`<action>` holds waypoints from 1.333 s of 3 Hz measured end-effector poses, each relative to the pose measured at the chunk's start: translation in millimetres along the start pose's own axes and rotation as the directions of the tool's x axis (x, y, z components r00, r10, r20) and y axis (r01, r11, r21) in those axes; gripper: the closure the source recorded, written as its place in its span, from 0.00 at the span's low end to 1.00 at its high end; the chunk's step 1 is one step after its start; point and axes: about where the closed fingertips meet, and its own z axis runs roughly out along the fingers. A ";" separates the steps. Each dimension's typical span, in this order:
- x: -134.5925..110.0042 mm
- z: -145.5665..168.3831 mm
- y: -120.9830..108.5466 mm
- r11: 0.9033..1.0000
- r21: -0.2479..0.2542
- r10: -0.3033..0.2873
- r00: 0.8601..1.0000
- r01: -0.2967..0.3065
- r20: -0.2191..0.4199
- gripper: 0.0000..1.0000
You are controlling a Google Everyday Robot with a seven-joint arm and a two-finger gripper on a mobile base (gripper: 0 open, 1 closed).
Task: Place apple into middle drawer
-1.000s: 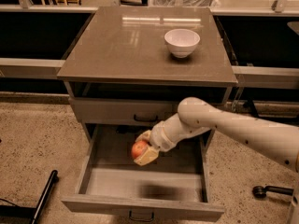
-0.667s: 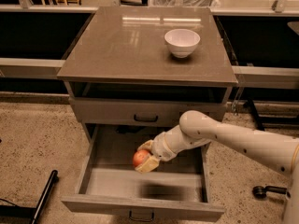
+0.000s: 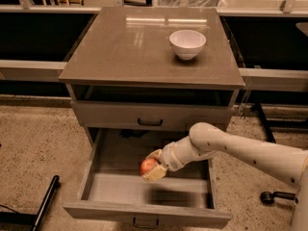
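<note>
Next, I release the apple from my gripper on the grey bottom of the middle drawer, around its centre [image 3: 158, 180], a little toward the drawer's loop handle.
The red-orange apple [image 3: 147, 166] is held in my gripper [image 3: 152, 166], whose pale fingers [image 3: 155, 174] are shut around it. The gripper hangs inside the open middle drawer [image 3: 96, 189], a little above its pale grey floor near the middle. My white arm reaches in from the right. The drawer is pulled fully out and its dark loop handle [image 3: 145, 223] shows at the bottom edge. The upper drawer front [image 3: 115, 115] above it is closed.
A white bowl [image 3: 187, 43] stands on the cabinet top [image 3: 120, 47] at the back right. A dark pole [image 3: 45, 203] leans over the speckled floor at the lower left. A black caster [image 3: 267, 196] sits at the lower right.
My gripper has moved down with the apple into the open drawer, closer to its floor. The bowl and drawers have not moved.
</note>
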 end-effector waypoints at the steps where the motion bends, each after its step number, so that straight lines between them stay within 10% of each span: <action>1: 32.9 7.0 -16.0 0.991 0.072 0.115 0.993 -0.117 0.028 1.00; 3: 71.3 22.4 -33.3 0.963 0.100 0.246 0.968 -0.250 0.052 1.00; 4: 81.7 29.1 -35.5 0.981 0.093 0.164 0.983 -0.172 0.087 1.00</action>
